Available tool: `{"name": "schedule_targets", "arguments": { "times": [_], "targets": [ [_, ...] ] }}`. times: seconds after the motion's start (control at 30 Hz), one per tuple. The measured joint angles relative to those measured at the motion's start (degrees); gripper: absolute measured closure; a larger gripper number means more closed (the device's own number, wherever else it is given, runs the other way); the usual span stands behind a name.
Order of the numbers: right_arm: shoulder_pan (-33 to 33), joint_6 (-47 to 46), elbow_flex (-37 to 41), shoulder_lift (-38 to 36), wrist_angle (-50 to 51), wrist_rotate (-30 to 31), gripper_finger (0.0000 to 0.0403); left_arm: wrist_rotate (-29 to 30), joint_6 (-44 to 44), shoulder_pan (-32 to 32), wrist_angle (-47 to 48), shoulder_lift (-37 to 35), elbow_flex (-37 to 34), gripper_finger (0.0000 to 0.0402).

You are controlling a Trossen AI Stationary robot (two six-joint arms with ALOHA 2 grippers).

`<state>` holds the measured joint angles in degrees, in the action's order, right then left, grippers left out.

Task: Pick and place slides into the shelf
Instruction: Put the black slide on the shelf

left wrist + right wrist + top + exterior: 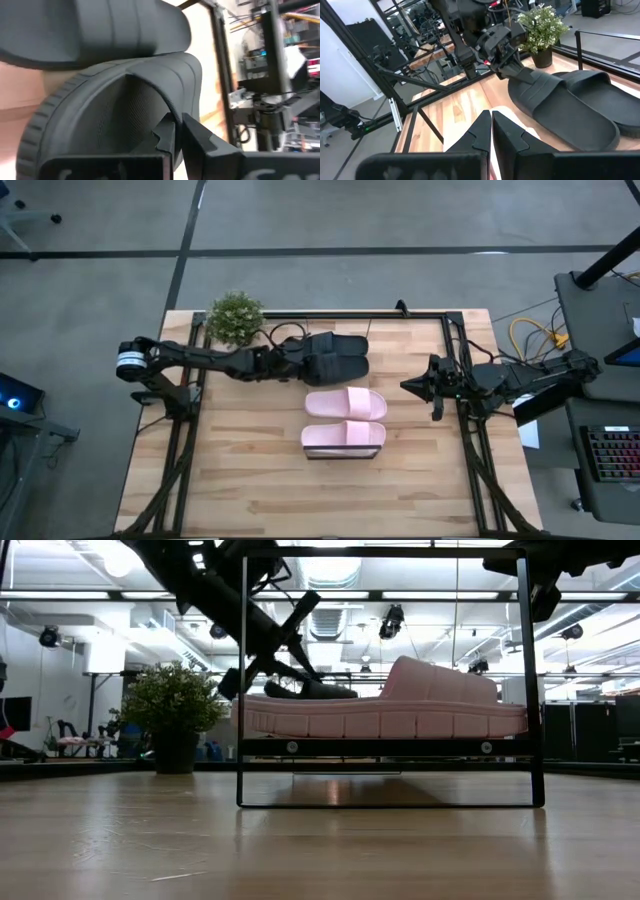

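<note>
My left gripper is going to the shelf. It will release the black slide on the shelf point(340, 374) point(142, 107) between the other black slide and the pink slides.
The shelf point(390, 747) is a light-wood board on a thin dark frame point(343, 453), and all the slides are lined up along it. Two pink slides point(345, 404) point(343, 436) lie sole-down at its near end; the nearest one point(400, 705) fills the low view. A black slide point(338, 343) lies at the far end. Beside it is the second black slide point(335, 367), with my left gripper point(298, 363) shut on its left end. My right gripper point(408, 387) hovers shut and empty at the table's right side. My left gripper has the black slide by its strap point(176, 112), at the slide's left end. One finger point(165, 137) is inside the strap's arch and the other point(202, 135) outside it. The fingers come from the table's left, slanting down. The slide lies roughly level beside the other black slide; whether its sole rests on the board, I cannot tell.
A potted plant point(235, 317) stands at the table's far left corner, close behind my left arm. Dark frame rails point(470, 430) run along the table's left, right and far edges. Bare tabletop point(250, 480) lies near and left of the shelf.
</note>
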<state>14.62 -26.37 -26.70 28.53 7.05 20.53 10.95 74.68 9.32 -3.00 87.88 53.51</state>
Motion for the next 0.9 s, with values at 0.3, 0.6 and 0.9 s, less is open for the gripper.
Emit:
{"name": "schedule_targets", "arguments": {
  "times": [0.3, 0.6, 0.9],
  "targets": [
    [-0.01, 0.98, 0.0, 0.01, 0.07, 0.0, 0.0394, -1.14, 1.43, 0.07, -2.86, 0.37, -0.87, 0.0401],
    [0.01, 1.53, 0.0, 0.0, 0.04, 0.0, 0.0394, -1.91, 4.41, 0.48, -2.75, 0.37, -4.76, 0.0401],
    [-0.01, 2.85, 0.0, 0.01, 0.04, 0.02, 0.0394, -2.79, 1.99, 2.16, -2.81, 0.37, -5.52, 0.0401]
  ]
}}
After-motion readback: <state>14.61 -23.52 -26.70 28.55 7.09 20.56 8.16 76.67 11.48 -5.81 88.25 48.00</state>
